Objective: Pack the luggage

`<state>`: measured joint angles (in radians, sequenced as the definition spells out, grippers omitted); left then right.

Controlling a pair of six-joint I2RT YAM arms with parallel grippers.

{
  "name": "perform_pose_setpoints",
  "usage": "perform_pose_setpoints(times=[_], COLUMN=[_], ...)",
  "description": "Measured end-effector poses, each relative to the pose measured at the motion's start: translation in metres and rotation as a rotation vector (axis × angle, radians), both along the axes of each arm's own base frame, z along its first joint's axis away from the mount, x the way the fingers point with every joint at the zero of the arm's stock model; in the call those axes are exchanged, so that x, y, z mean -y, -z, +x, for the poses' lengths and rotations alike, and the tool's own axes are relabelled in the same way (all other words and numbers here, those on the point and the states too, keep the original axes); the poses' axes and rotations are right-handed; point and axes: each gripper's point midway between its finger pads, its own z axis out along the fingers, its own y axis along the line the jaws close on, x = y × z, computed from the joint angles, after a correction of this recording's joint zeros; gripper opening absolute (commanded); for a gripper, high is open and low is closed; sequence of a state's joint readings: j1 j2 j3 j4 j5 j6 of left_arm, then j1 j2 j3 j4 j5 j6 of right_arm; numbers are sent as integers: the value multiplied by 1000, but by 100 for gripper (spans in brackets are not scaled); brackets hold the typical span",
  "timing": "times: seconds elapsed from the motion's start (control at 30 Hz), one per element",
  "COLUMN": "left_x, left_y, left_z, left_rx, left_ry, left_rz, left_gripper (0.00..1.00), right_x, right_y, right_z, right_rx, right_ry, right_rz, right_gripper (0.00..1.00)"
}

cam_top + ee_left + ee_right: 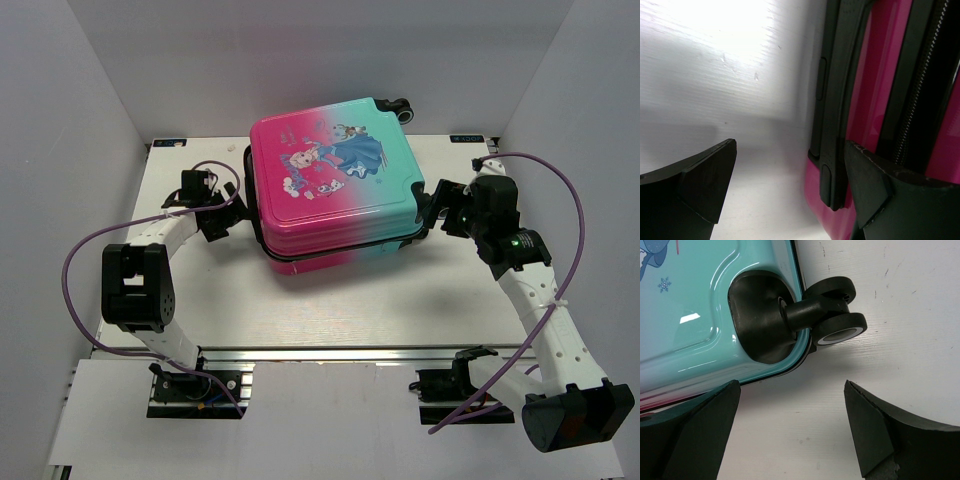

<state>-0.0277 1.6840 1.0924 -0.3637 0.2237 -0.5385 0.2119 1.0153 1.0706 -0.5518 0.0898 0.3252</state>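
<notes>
The robot's right gripper will move next to the zipper (388,243) on the luggage's teal near side, close to the black corner wheel, and shut there.
The luggage (335,180) lies flat and shut in the middle of the table, its pink-to-teal princess-print shell facing up. My left gripper (226,216) is open at its pink left side. In the left wrist view that gripper (790,185) stands wide: one finger hangs over bare table, while the other sits against the pink side (865,100) beside the black side handle (832,125) and the zipper (920,85). On the teal right side my right gripper (440,208) is open too. The right wrist view shows it (792,427) empty over the table, just short of the teal corner (690,315) and a black wheel (837,327).
The white table (330,310) is walled in by grey panels on three sides. Purple cables (75,255) loop out from both arms. Another black wheel (401,107) sticks out at the luggage's far corner. A metal rail (330,352) runs along the near edge.
</notes>
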Motion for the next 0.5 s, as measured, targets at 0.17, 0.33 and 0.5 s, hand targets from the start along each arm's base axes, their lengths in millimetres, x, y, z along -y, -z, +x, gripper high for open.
perform_pose_setpoints(times=[0.17,0.33,0.5], left_x=[5,1,5], left_y=[-7,-10,9], left_z=[-4,-3,2], left_rx=[7,13,-17], left_ry=[17,6,3], left_rz=[11,36,20], left_gripper=[98,96,92], right_x=[0,0,0], right_y=[3,3,3], right_z=[0,0,-1], right_rx=[-7,-7,-6], right_ry=[0,1,-6], right_rz=[-2,-2,-10], right_gripper=[89,89,89])
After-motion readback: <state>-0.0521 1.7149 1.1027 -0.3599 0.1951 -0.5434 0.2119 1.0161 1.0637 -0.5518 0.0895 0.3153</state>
